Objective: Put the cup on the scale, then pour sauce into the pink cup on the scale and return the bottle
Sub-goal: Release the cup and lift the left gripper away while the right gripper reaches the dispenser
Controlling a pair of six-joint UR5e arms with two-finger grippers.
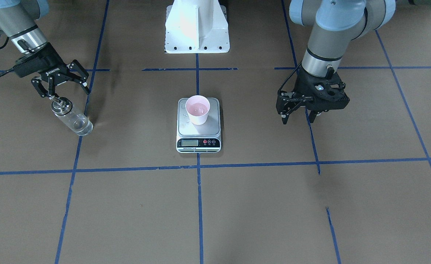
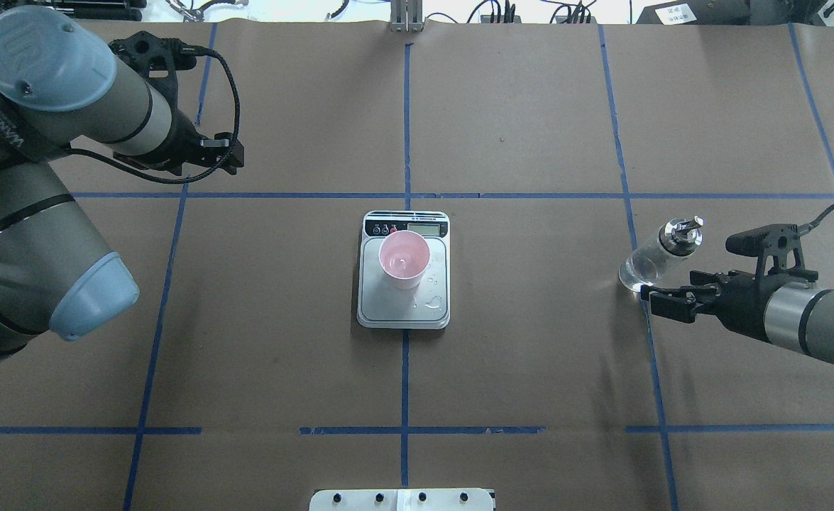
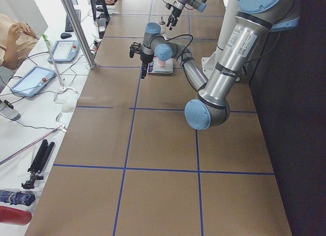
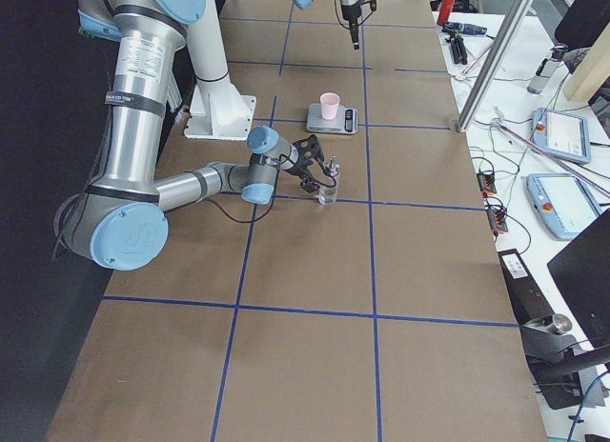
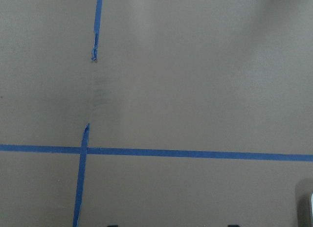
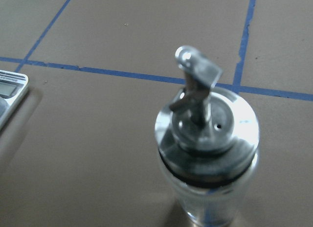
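My right gripper should next come down around the bottle and close on the bottle's clear glass body (image 1: 73, 118) (image 6: 211, 200), just under its metal collar.
The pale pink cup (image 1: 197, 109) stands upright on the scale (image 1: 198, 143) at the table's middle; they also show in the overhead view as cup (image 2: 404, 259) and scale (image 2: 372, 301). The clear glass bottle (image 1: 72, 118) with its metal spout stands on the table on the robot's right (image 2: 656, 259). My right gripper (image 1: 64, 90) is open just behind and above the bottle's top, not touching it. The right wrist view looks down on the bottle's collar (image 6: 208, 139). My left gripper (image 1: 299, 119) is open and empty, hanging over bare table to the scale's left side (image 2: 218, 152).
A few drops lie on the scale's steel platform (image 2: 432, 303). The robot's white base (image 1: 197, 25) stands behind the scale. Blue tape lines cross the brown table cover. Tablets and tools lie off the table's front edge.
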